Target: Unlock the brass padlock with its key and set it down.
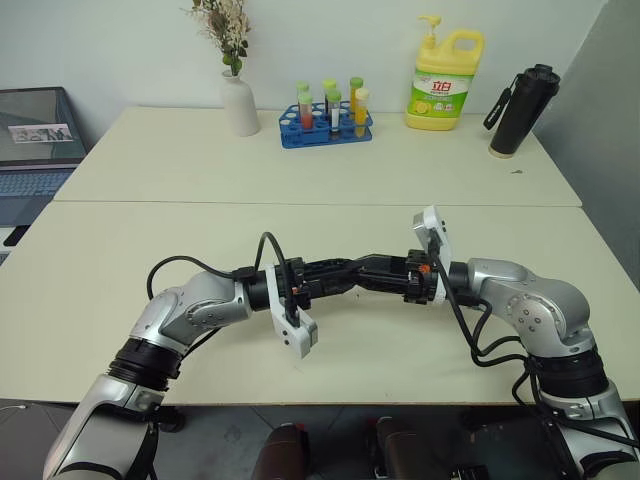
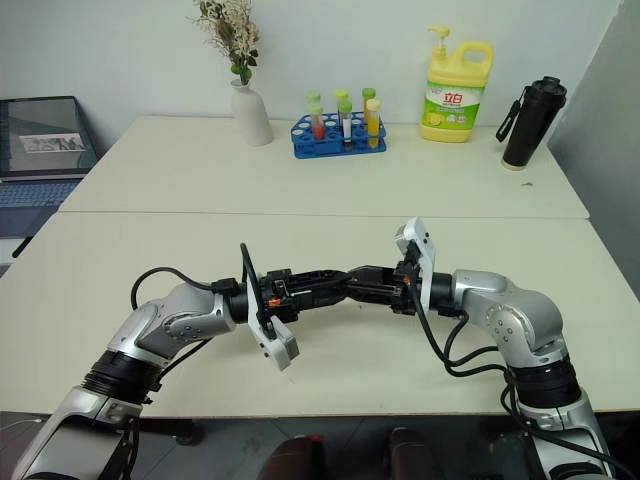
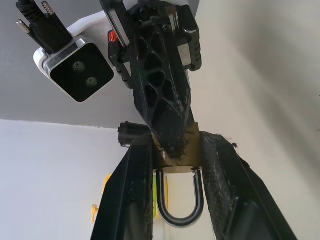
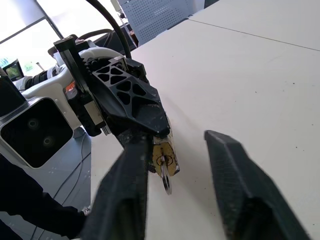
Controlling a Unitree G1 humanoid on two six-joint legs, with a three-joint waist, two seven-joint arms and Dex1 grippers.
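The shackle is between my left fingers; my right gripper needs to take the padlock's body (image 3: 191,154) before my shut left fingers push the shackle open.
My left gripper (image 3: 176,146) is shut on the brass padlock (image 3: 194,156), pinching its golden body between both fingers. The silvery shackle (image 3: 179,216) loops back toward the wrist. In the right wrist view the padlock (image 4: 164,157) shows its keyhole end, with a small silvery key (image 4: 166,183) sticking out below it. My right gripper (image 4: 175,142) faces the lock from the opposite side, open. One of its fingers (image 4: 125,195) is close beside the key and the other stands well apart. Both grippers meet tip to tip, level, above the near table (image 1: 120,250).
Along the far table stand a white vase with dried flowers (image 1: 238,100), a blue rack of test tubes (image 1: 325,122), a yellow detergent bottle (image 1: 445,82) and a black flask (image 1: 522,110). A laptop (image 1: 35,150) sits off the left edge. Cables loop by both wrists.
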